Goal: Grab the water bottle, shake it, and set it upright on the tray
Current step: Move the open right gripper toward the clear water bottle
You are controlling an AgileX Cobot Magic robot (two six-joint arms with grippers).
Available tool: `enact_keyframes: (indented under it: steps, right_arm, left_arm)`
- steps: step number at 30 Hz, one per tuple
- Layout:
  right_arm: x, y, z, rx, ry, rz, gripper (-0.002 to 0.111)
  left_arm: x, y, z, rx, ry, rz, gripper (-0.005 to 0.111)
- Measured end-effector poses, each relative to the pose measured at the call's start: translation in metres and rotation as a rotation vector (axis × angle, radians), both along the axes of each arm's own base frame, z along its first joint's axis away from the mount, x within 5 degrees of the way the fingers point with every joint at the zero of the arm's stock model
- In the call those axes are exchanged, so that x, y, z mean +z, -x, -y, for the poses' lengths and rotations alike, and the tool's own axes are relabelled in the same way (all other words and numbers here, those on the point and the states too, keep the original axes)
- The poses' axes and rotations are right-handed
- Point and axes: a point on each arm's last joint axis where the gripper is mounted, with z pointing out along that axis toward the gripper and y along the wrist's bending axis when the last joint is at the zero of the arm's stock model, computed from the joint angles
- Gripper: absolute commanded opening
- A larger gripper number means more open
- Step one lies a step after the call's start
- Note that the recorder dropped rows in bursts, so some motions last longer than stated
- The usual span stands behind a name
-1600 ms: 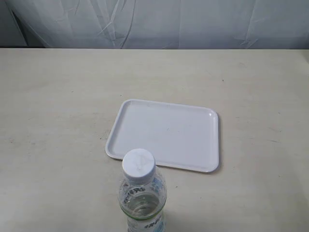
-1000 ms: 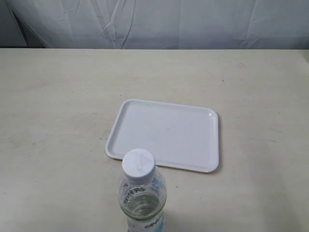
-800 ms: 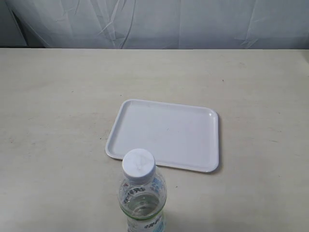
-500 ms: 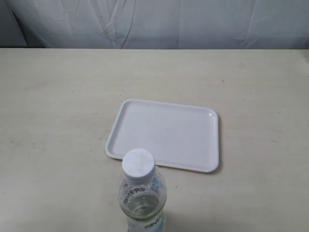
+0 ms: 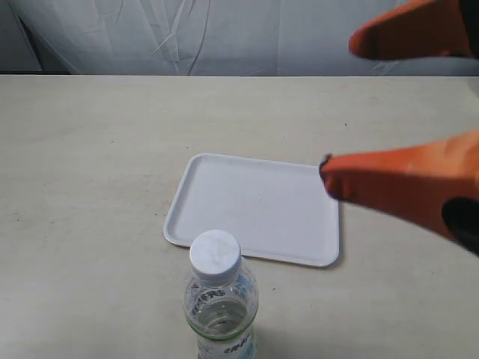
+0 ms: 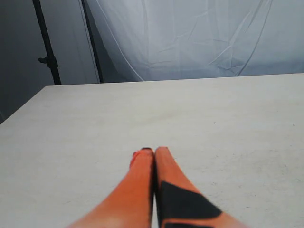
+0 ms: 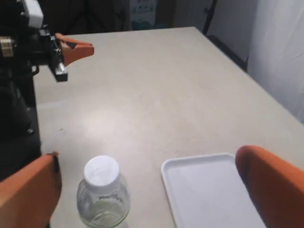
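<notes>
The water bottle has a white cap. Next, my right gripper closes around the upper part of the water bottle (image 5: 221, 305) (image 7: 103, 198), just below that cap.
The water bottle (image 5: 220, 303), clear with a white cap, stands upright at the near edge of the table. Just beyond it lies the white tray (image 5: 258, 206), with nothing on it. My right gripper (image 5: 344, 108) is open, and its orange fingers (image 5: 404, 191) hover wide apart above the tray's right end, well clear of the bottle. In the right wrist view the bottle (image 7: 102, 190) and the tray (image 7: 209, 194) both sit between the spread fingers of that gripper (image 7: 148, 159), far below it. My left gripper (image 6: 152, 152) is shut on nothing above bare table, and shows as well as an orange tip (image 7: 76, 49).
The beige table (image 5: 90, 149) runs back to a white cloth backdrop (image 5: 247, 34). The left arm's dark body (image 7: 16, 85) stands at the table's edge in the right wrist view. A dark stand pole (image 6: 47, 47) rises beyond the table's far corner.
My right gripper has come into the exterior view from the right with its fingers spread. The bottle and tray have not moved.
</notes>
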Motion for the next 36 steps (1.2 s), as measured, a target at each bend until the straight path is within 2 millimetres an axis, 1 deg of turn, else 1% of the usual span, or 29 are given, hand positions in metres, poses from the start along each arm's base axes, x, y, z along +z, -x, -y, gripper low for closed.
enact_keyframes:
  steps: [5, 10, 12, 15, 22, 26, 30, 36]
  right_arm:
    - [-0.024, -0.006, -0.006, 0.063, 0.077, -0.132, 0.104]
    - [-0.059, -0.013, -0.012, 0.059, 0.110, -0.277, 0.104]
    - [-0.073, -0.016, -0.014, 0.067, 0.116, -0.310, 0.104]
    - [-0.085, -0.016, -0.017, 0.097, 0.103, -0.322, 0.104]
    - [-0.091, -0.017, -0.018, 0.125, 0.076, -0.258, 0.104]
    - [-0.101, -0.020, -0.020, 0.129, 0.075, -0.271, 0.104]
    - [-0.114, -0.024, -0.026, 0.151, 0.037, -0.300, 0.104]
    - [-0.124, -0.036, -0.034, 0.173, -0.007, -0.301, 0.104]
  left_arm:
    - [0.000, 0.000, 0.000, 0.000, 0.000, 0.000, 0.000]
    - [0.000, 0.000, 0.000, 0.000, 0.000, 0.000, 0.000]
    - [0.000, 0.000, 0.000, 0.000, 0.000, 0.000, 0.000]
    - [0.000, 0.000, 0.000, 0.000, 0.000, 0.000, 0.000]
    - [0.000, 0.000, 0.000, 0.000, 0.000, 0.000, 0.000]
    - [0.000, 0.000, 0.000, 0.000, 0.000, 0.000, 0.000]
    - [0.000, 0.000, 0.000, 0.000, 0.000, 0.000, 0.000]
    - [0.000, 0.000, 0.000, 0.000, 0.000, 0.000, 0.000]
